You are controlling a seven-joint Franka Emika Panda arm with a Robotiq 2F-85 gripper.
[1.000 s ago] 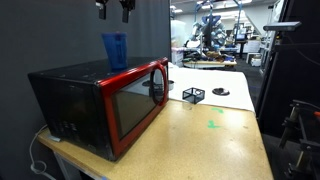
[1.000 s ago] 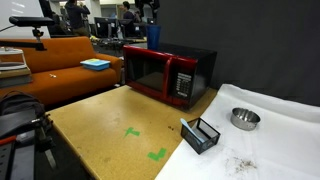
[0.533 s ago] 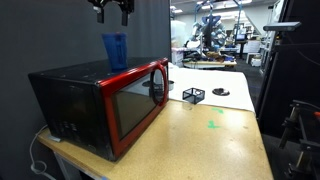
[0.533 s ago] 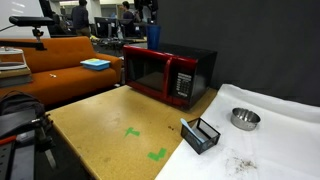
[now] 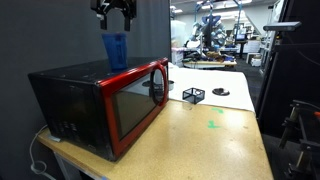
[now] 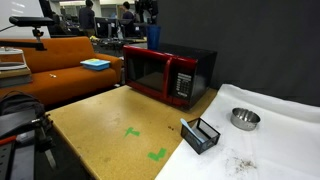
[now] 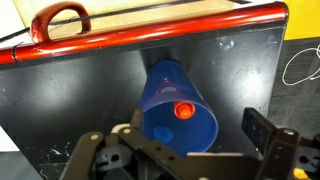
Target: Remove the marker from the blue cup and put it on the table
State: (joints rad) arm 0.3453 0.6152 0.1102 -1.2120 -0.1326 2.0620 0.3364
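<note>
My gripper's open fingers are wider than the blue cup's rim. I will narrow them to fit inside and close on the marker's red end [image 7: 183, 109].
The translucent blue cup [image 5: 115, 48] stands upright on top of the microwave [image 5: 100, 100] and shows in both exterior views [image 6: 153, 37]. In the wrist view I look down into the cup [image 7: 165, 88]. The red end of the marker [image 7: 184, 110] shows inside it. My gripper [image 5: 114, 14] hangs directly above the cup, open and empty, with its fingers [image 7: 180, 150] spread wider than the rim. The tan table [image 5: 200, 140] lies below in front of the microwave, with two small green marks [image 5: 211, 125].
The red-and-black microwave [image 6: 165, 70] stands at the tan table's far edge [image 6: 100, 115]. A black wire cube [image 6: 201, 135] and a metal bowl [image 6: 243, 118] sit by the white tabletop [image 6: 275, 135]. A dark panel stands behind the microwave.
My gripper has come down a little toward the cup's rim. The cup and marker have not moved.
</note>
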